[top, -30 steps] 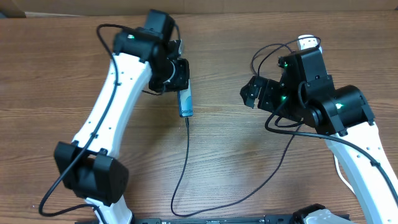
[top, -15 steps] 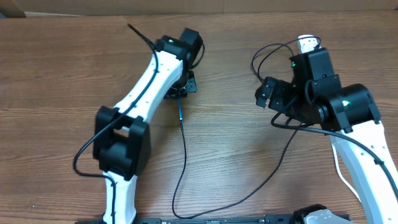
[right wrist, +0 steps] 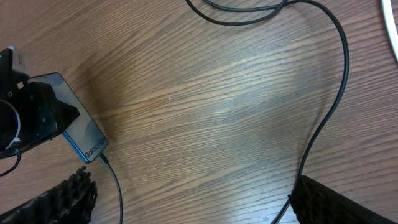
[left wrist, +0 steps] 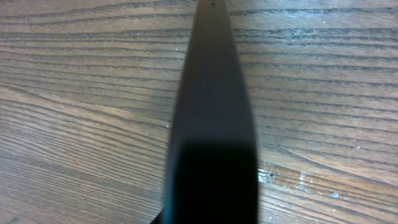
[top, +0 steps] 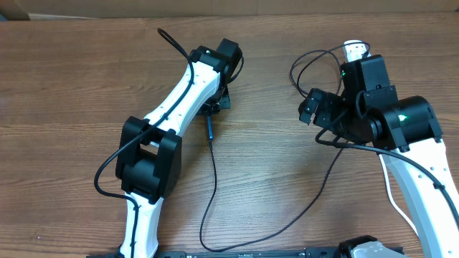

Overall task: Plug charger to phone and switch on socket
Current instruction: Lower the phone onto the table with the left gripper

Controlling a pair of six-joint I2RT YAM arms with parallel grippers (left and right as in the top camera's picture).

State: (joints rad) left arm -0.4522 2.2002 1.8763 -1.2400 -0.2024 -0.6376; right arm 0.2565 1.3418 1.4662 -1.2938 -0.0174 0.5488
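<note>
I should release the phone from my left gripper on the bare wood [top: 238, 115] close beside its fingertips, toward my right gripper.
My left gripper [top: 215, 102] is shut on the phone [right wrist: 82, 132] and holds it over the table. The right wrist view shows its light blue screen with "Galaxy" text. From overhead the phone [top: 209, 127] shows only as a thin dark edge. In the left wrist view it is a dark blurred bar [left wrist: 214, 124] that hides the fingers. The charger cable [top: 212, 186] runs from the phone's lower end, where its connector tip [right wrist: 104, 159] sits, and loops toward the right arm. My right gripper [top: 314, 107] is open and empty, to the right of the phone. The socket [top: 354, 49] is mostly hidden behind the right arm.
The thick white cord [top: 391, 192] runs down the right side under the right arm and shows at a corner of the right wrist view [right wrist: 392, 25]. Black cable loops [right wrist: 323, 124] lie on the wood near the right gripper. The table's far edge is at the top.
My left arm has swung and rolled its wrist, so the phone went from screen-up to edge-on in the overhead view. My right gripper has shifted slightly right.
</note>
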